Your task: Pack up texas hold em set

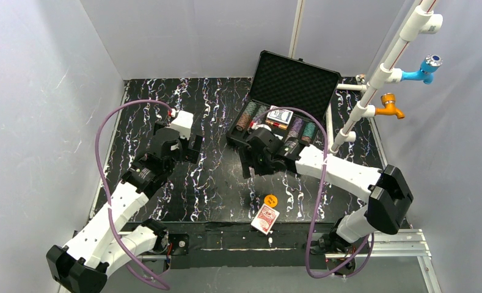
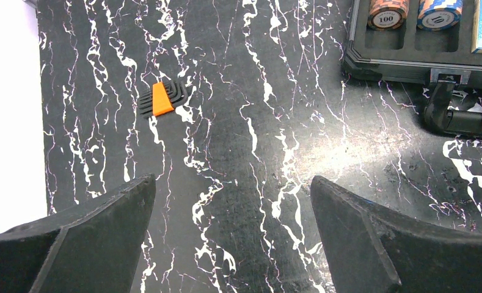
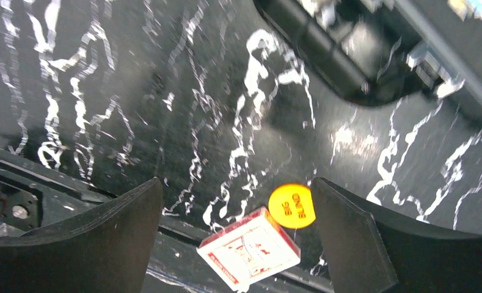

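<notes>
My right gripper is going to close around the outer edge of the orange disc (image 1: 270,200) (image 3: 292,206), the one that lies next to the red card deck.
The black case (image 1: 293,79) stands open at the back of the table, lid up, with chip stacks (image 1: 248,116) and a blue card deck (image 1: 280,116) inside. Its front edge and two chip stacks (image 2: 388,13) show in the left wrist view. A red card deck (image 1: 265,219) and an orange disc (image 1: 270,200) lie near the table's front edge, and also show in the right wrist view as the deck (image 3: 249,250) and the disc (image 3: 293,206). My right gripper (image 1: 250,163) is open and empty, hovering in front of the case. My left gripper (image 1: 192,146) is open and empty over bare table.
A set of black hex keys in an orange holder (image 2: 162,99) lies on the table ahead of the left gripper. A white pipe frame (image 1: 385,67) with blue and orange fittings stands at the right. Grey walls surround the table.
</notes>
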